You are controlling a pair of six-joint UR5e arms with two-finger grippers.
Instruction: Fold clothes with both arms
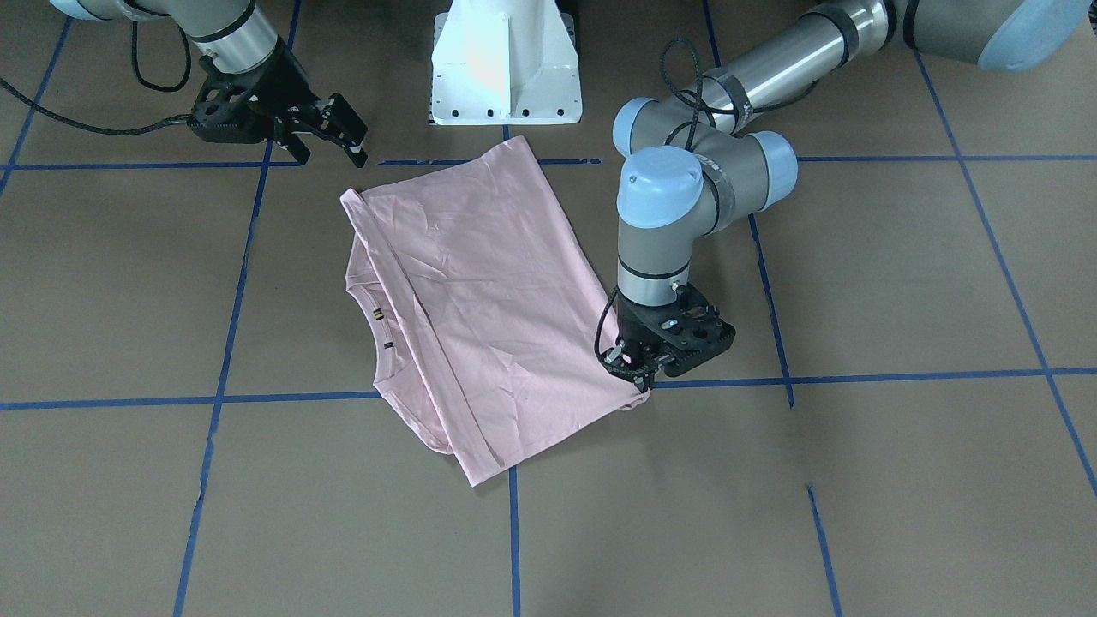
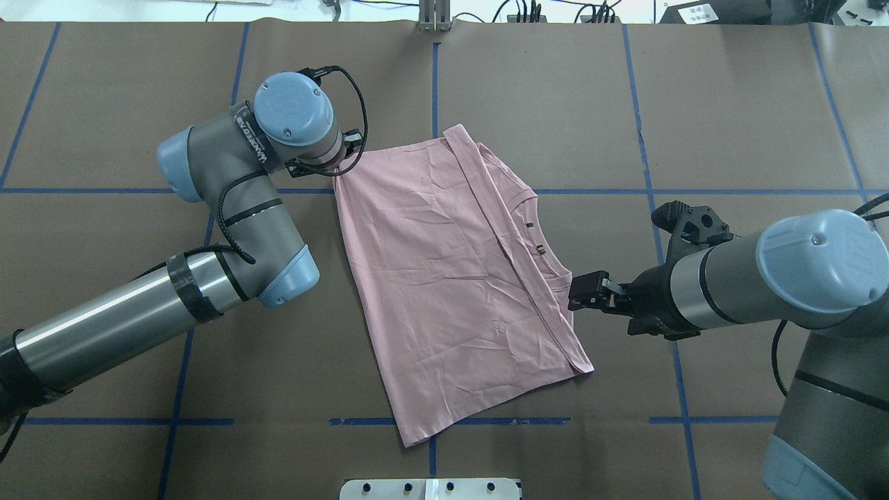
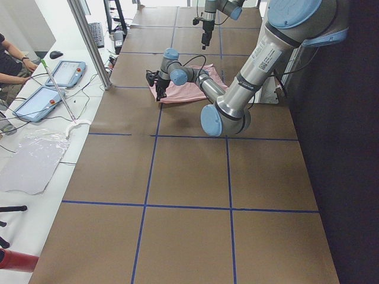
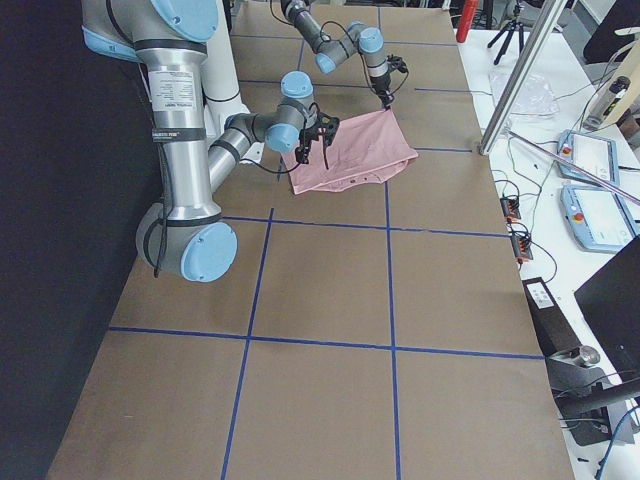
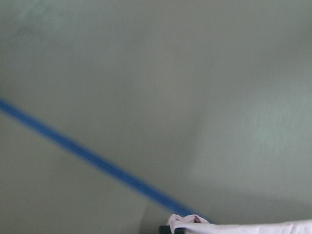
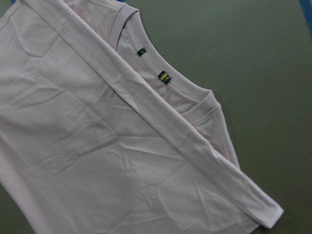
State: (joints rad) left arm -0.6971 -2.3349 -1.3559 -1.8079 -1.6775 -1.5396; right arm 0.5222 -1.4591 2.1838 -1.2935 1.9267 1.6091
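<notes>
The robot's left gripper needs to release the T-shirt's corner on the bare table [image 1: 620, 503] beyond the blue tape line, away from the pedestal.
The pale pink T-shirt [image 1: 488, 317] lies folded on the brown table, plain side up, collar with small tags [image 2: 539, 248] towards my right arm; the cartoon is hidden. My left gripper [image 1: 638, 381] points straight down at the shirt's far corner and is shut on it. A bit of pink cloth [image 5: 187, 220] shows at the bottom of the left wrist view. In the overhead view the left wrist [image 2: 295, 118] hides that gripper. My right gripper [image 2: 578, 295] is open and empty, raised just beside the shirt's collar edge. The right wrist view looks down on the shirt [image 6: 122, 146].
The white pedestal base [image 1: 506, 68] stands at the robot's side of the table. Blue tape lines [image 1: 900, 374] grid the brown table cover. In the exterior left view a desk with tablets [image 3: 65, 74] and a metal post [image 3: 89, 41] stand along the table's left side.
</notes>
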